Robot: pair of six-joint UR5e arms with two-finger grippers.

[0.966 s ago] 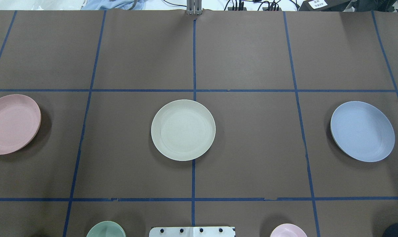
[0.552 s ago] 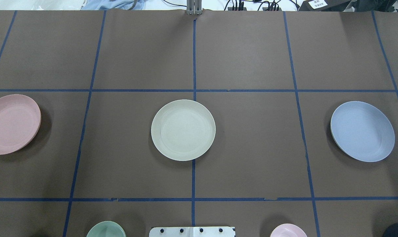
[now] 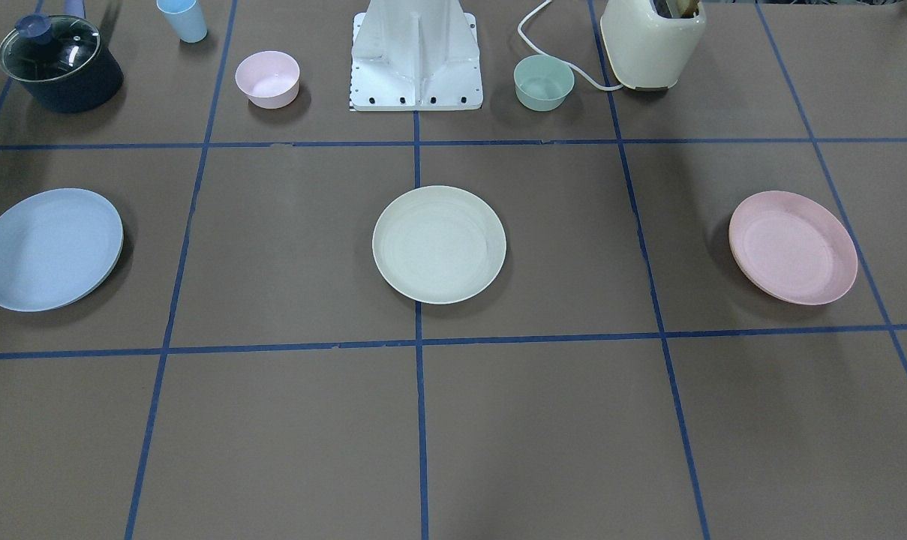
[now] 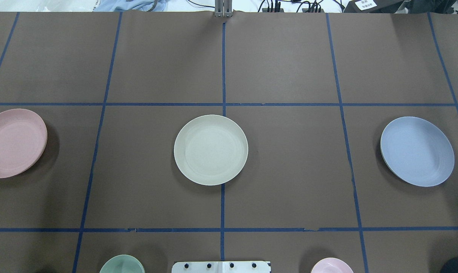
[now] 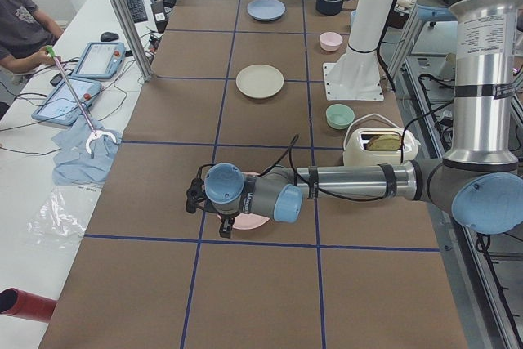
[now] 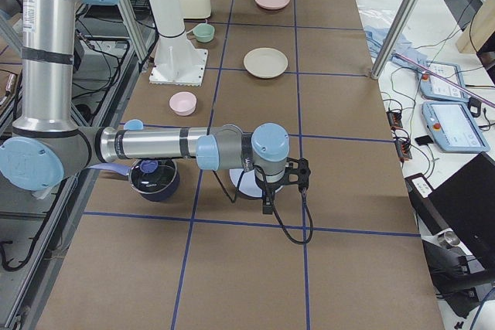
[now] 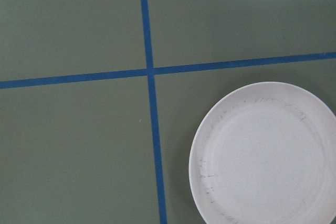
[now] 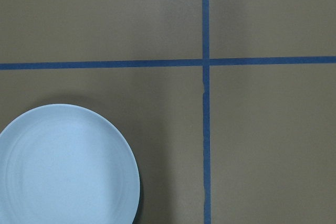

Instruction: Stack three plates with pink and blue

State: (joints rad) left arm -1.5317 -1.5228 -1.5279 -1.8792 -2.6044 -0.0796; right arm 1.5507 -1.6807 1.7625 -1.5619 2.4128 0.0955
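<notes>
The pink plate has a side farthest from the cream-white plate. My left gripper should close there, on the outer edge of the pink plate (image 3: 853, 246) (image 7: 191, 168).
Three plates lie apart in one row across the table. The cream-white plate (image 4: 210, 149) is at the centre. The pale pink plate (image 4: 13, 143) is at the left, and fills the lower right of the left wrist view (image 7: 265, 153). The pale blue plate (image 4: 417, 151) is at the right, and fills the lower left of the right wrist view (image 8: 65, 163). My left gripper (image 5: 225, 229) hangs over the pink plate's edge. My right gripper (image 6: 267, 205) hangs over the blue plate. Both are open.
Along the robot's side stand a lidded dark pot (image 3: 61, 62), a small blue cup (image 3: 183, 19), a small pink bowl (image 3: 267, 78), the white robot base (image 3: 415, 56), a green bowl (image 3: 544, 82) and a cream toaster (image 3: 652, 41). An operator sits beyond the far edge.
</notes>
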